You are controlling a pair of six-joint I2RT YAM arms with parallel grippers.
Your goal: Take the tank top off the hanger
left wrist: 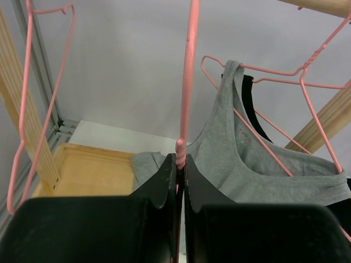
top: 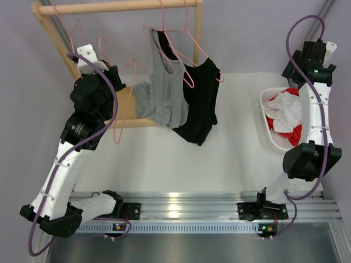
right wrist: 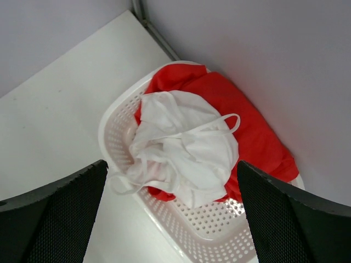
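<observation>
My left gripper will release the bare pink hanger on the wooden rail (top: 68,9), beside the other pink hanger that is also bare.
A grey tank top (top: 163,93) hangs on a pink hanger (top: 178,52) from the wooden rail (top: 120,6). Both its straps are on the hanger, and its lower part is bunched on the rack's base. A black tank top (top: 202,104) hangs just right of it. My left gripper (top: 117,82) is shut on the wire of a bare pink hanger (left wrist: 186,82), left of the grey top (left wrist: 247,164). In the left wrist view the jaws are pressed together round the twisted wire. My right gripper (right wrist: 171,170) is open and empty above the white basket (right wrist: 181,241).
The basket (top: 267,118) at the right holds white (right wrist: 186,148) and red (right wrist: 247,120) clothes. The rack's wooden base (top: 127,107) and slanted side post (top: 55,38) stand by my left arm. Another bare pink hanger (left wrist: 33,109) hangs at the left.
</observation>
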